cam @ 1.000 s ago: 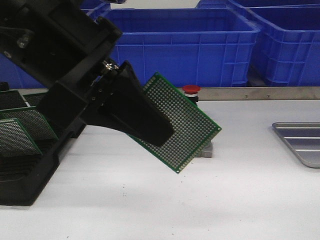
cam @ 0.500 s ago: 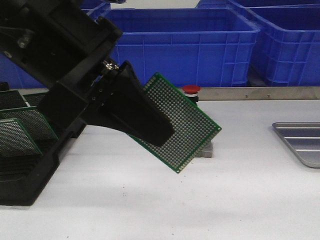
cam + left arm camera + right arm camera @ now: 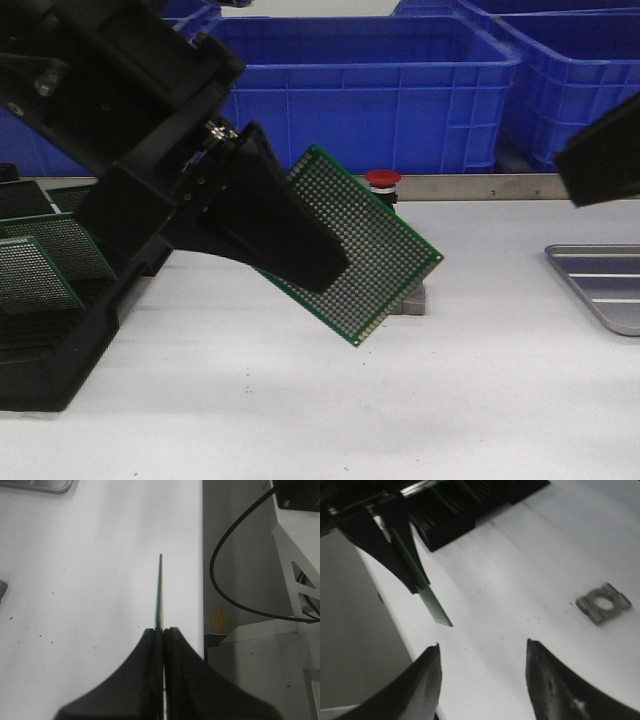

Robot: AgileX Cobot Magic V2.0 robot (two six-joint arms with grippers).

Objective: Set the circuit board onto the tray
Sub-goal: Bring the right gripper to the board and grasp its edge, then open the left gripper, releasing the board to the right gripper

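My right gripper is to grab the circuit board next by its loose corner (image 3: 408,262) (image 3: 438,611) toward the grey tray, across from where my left gripper holds it.
A green perforated circuit board (image 3: 385,245) hangs tilted above the white table, with my left gripper (image 3: 335,272) shut on one end of it. From the left wrist the board (image 3: 159,587) shows edge-on, pinched between the two black fingers of the left gripper (image 3: 161,629). The grey ribbed tray (image 3: 603,285) lies at the table's right edge, apart from the board. My right gripper (image 3: 482,643) is open with nothing between its fingers, and its view looks across the table toward the held board (image 3: 431,602). A dark part of the right arm (image 3: 603,155) shows above the tray.
A black slotted rack (image 3: 45,330) with more green boards stands at the left. Big blue crates (image 3: 380,90) line the back behind a metal rail. A red button (image 3: 382,179) and a small grey metal block (image 3: 414,298) sit mid-table.
A dark part of the right arm has come into the front view at the upper right. The left gripper and the board have stayed still.
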